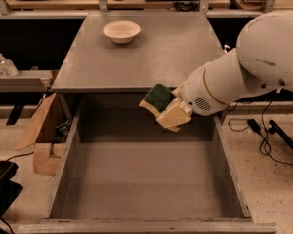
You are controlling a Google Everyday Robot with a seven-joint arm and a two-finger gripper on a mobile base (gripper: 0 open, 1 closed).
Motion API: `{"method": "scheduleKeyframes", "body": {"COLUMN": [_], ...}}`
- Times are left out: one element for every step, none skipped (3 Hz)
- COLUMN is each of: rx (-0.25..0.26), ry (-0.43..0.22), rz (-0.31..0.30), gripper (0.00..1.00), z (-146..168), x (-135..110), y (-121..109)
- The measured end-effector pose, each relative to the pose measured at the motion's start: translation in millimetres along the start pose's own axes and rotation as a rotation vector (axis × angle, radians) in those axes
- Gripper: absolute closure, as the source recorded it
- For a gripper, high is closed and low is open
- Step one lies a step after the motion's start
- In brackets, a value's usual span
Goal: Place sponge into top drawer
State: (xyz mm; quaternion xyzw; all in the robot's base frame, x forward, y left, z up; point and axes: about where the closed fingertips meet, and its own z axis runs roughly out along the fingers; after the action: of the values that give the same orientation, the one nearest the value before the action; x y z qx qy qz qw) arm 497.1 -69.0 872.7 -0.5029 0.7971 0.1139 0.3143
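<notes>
My gripper needs to let go of the sponge on the open drawer's bare bottom, near the middle (137, 149) and a little toward the cabinet. It still hangs above the drawer's back part.
The sponge (157, 98), dark green on top with a pale yellow body, is held in my gripper (167, 110), which is shut on it. The white arm reaches in from the right. The gripper and sponge hang above the back part of the open top drawer (141, 179), just in front of the cabinet top's front edge. The drawer is wide, grey and shallow, pulled fully out toward the camera, with a bare flat bottom.
A white bowl (121, 31) stands at the back left of the grey cabinet top (141, 52). A cardboard piece (39, 130) leans at the left of the drawer. Cables (263, 130) lie on the floor at the right. Bottles (2, 65) stand on a shelf at far left.
</notes>
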Motion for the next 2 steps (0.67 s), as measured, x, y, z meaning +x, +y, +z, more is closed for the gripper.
{"method": "scheduleKeyframes", "body": {"rx": [-0.013, -0.002], "ry": [0.099, 0.176], "rz": [-0.013, -0.066], "gripper": [1.0, 1.0], "z": [75, 152], "x": [28, 49], "y": [8, 21]}}
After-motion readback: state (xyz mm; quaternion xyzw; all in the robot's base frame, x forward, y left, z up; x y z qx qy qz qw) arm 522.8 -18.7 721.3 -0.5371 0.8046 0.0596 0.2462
